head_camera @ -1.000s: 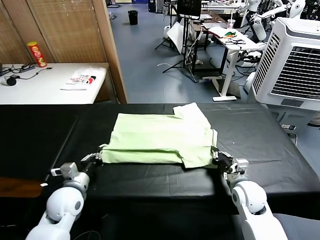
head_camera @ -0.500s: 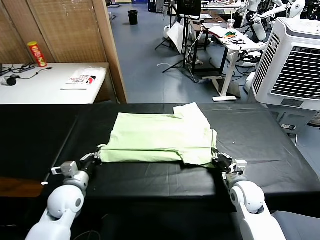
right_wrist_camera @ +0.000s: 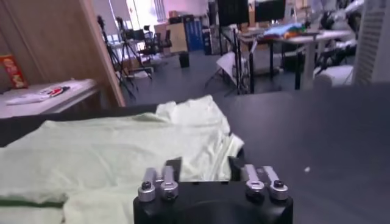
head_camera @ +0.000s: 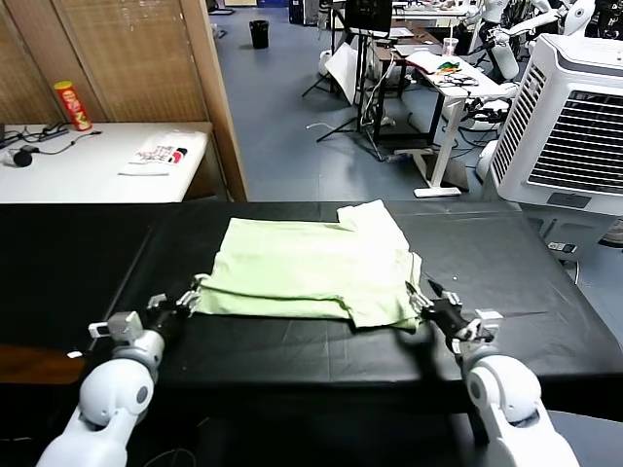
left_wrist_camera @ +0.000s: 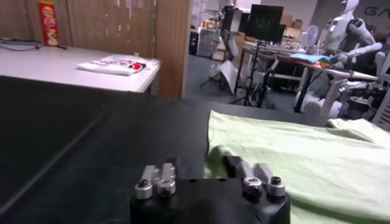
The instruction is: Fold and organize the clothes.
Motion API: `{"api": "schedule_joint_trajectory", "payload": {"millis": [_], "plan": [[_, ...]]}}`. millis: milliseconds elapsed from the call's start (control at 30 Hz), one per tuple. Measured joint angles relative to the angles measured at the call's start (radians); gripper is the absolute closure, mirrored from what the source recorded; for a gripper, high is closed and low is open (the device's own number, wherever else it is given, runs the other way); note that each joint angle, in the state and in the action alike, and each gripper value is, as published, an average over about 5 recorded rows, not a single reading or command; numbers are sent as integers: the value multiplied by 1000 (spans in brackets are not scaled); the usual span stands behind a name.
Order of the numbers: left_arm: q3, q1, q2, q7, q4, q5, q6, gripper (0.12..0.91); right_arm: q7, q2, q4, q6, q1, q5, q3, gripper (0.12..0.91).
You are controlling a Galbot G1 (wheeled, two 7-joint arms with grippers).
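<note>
My left gripper needs to back off, as it sits along the shirt's side, beyond its near corner, then pinch that corner (head_camera: 200,309) and pull the shirt toward me.
The clothes are one pale green shirt (head_camera: 311,265), lying folded and flat in the middle of the black table (head_camera: 545,292), with a sleeve sticking out at the far right. My left gripper (head_camera: 183,302) is low at the shirt's near left corner, open, and that corner (left_wrist_camera: 292,152) lies just past one finger (left_wrist_camera: 234,164). My right gripper (head_camera: 428,304) is at the near right corner, also open. The shirt's layered edge (right_wrist_camera: 201,146) lies on the table between its spread fingers. Neither gripper (left_wrist_camera: 202,163) (right_wrist_camera: 204,163) holds fabric.
A white side table (head_camera: 88,170) at the far left carries a red can (head_camera: 71,105) and a printed white bag (head_camera: 161,154). A wooden partition (head_camera: 209,97) stands behind it. A white air cooler (head_camera: 574,126) stands at the far right, with desks and stands beyond.
Both grippers went from shut on the shirt's near corners to open. They let the fabric go, and the right one rose slightly while the left barely moved. The shirt's front edge has settled on the table.
</note>
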Motion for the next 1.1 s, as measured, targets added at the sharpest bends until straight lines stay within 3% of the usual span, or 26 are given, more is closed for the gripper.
{"api": "schedule_joint_trajectory", "payload": {"millis": [167,267,733,833,1000,1100], "plan": [[-1,48,-6,22,-11,13,-5,233,-12,4,1,4,-32,-46,-14,239],[-1,64,-11,32,-6,13,-6,232,-18,7,1,9,-38,-72,-26,285],[7,43,-13,43,54,-30,0,232,-21,19,-16,20,-39,-135,-57,419],[11,34,-12,44,68,-37,0,232,-20,20,-21,19,-34,-136,-58,502],[15,17,-8,48,88,-46,-1,237,-17,22,-28,14,-24,-136,-61,707],[18,11,-6,49,93,-53,-2,302,-12,22,-31,5,-17,-135,-64,795]]}}
